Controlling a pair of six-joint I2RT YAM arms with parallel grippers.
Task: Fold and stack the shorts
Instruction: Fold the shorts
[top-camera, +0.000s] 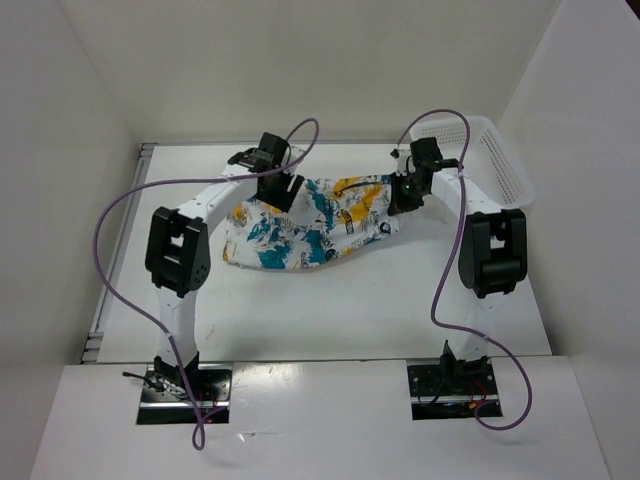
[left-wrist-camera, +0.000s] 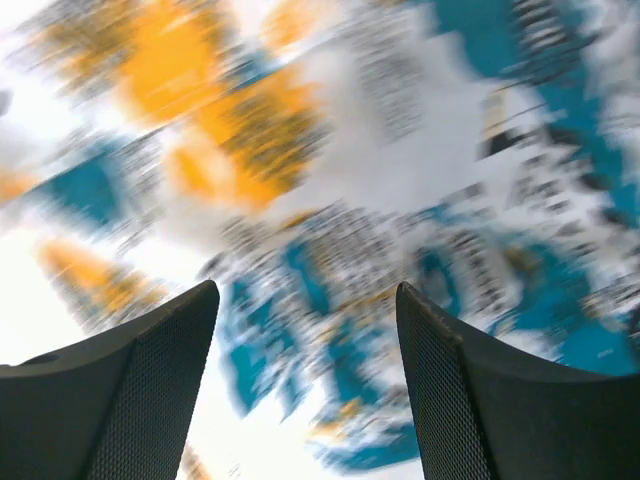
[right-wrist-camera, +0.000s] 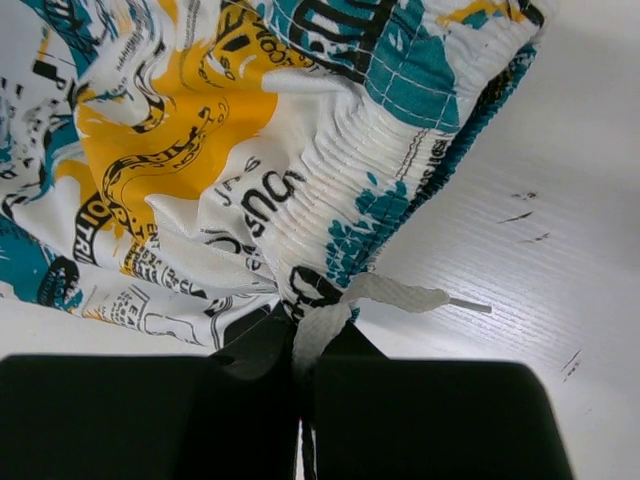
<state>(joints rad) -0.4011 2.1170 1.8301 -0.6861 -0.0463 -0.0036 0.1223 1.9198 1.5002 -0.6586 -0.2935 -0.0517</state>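
The leg hem of the shorts lies loose, away from my left gripper, so next my left gripper should move to that hem (top-camera: 237, 214), and it will pinch it as my right gripper folds the waistband over.
The shorts (top-camera: 310, 225), white with teal, yellow-orange and black print, lie spread on the table's far middle. My left gripper (top-camera: 283, 187) hangs over their upper left part. In the left wrist view it (left-wrist-camera: 308, 300) is open, with the blurred fabric (left-wrist-camera: 330, 170) close below and nothing between its fingers. My right gripper (top-camera: 405, 198) is at the shorts' right end. In the right wrist view it (right-wrist-camera: 303, 335) is shut on the gathered waistband (right-wrist-camera: 330, 230) and its white drawstring (right-wrist-camera: 385, 297).
A white plastic lattice basket (top-camera: 495, 160) stands at the far right, just behind the right arm. White walls enclose the table on the left, back and right. Purple cables loop above both arms.
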